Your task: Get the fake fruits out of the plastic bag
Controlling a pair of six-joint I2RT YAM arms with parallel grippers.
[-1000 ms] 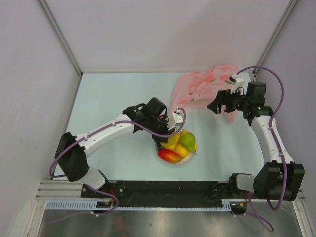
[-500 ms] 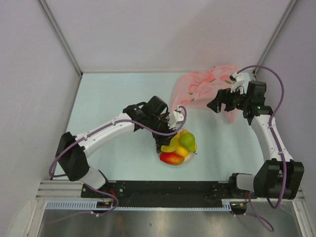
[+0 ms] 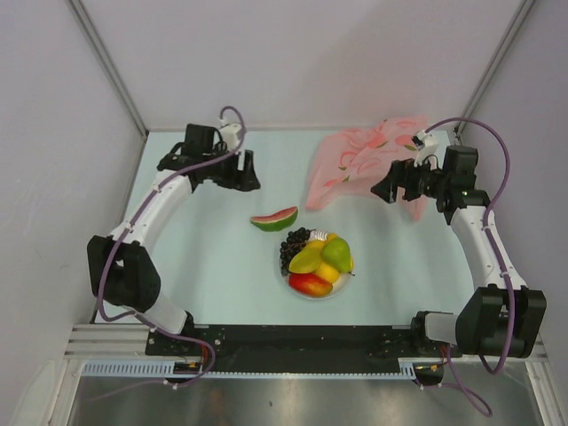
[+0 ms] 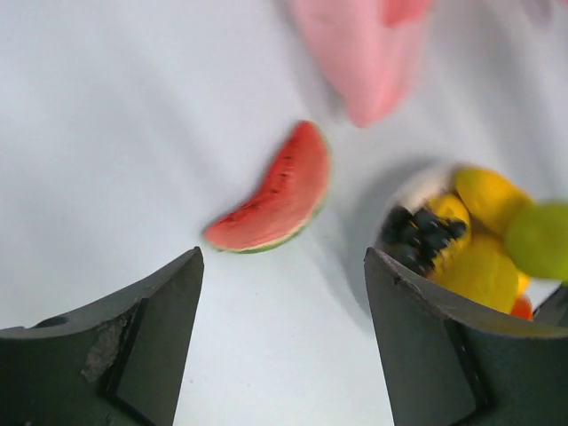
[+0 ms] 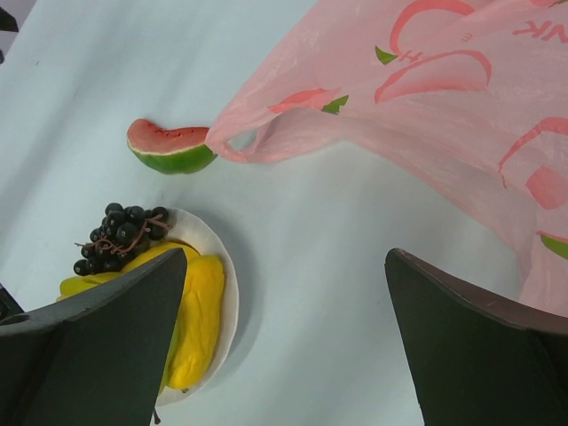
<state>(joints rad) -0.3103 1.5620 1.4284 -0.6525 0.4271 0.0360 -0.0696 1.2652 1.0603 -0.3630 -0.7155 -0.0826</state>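
Observation:
The pinkish-red slice is next for my left gripper, which should go to it and close on the slice's end [image 3: 256,220] [image 4: 219,235] farthest from the pink plastic bag.
The pink plastic bag [image 3: 359,158] lies crumpled at the back right; it also shows in the right wrist view [image 5: 426,89]. A pinkish-red slice [image 3: 273,218] lies on the table between the bag and the white plate [image 3: 321,295]. The plate holds the dark purple grape bunch [image 3: 295,244], yellow fruits [image 3: 306,260], the green pear [image 3: 337,253] and the red-orange mango [image 3: 308,283]. My left gripper [image 3: 251,177] is open and empty at the back left, well away from the slice [image 4: 275,191]. My right gripper [image 3: 382,190] is open and empty just in front of the bag, above bare table [image 5: 286,266].
White walls close the table at the back and on both sides. The right arm stands along the right edge, the left arm curves along the left edge. The bag's handle loop [image 5: 257,142] points toward the slice.
My left arm has swung from over the plate to the back left. The slice now lies on the table and the grapes show on the plate. The right arm has barely moved.

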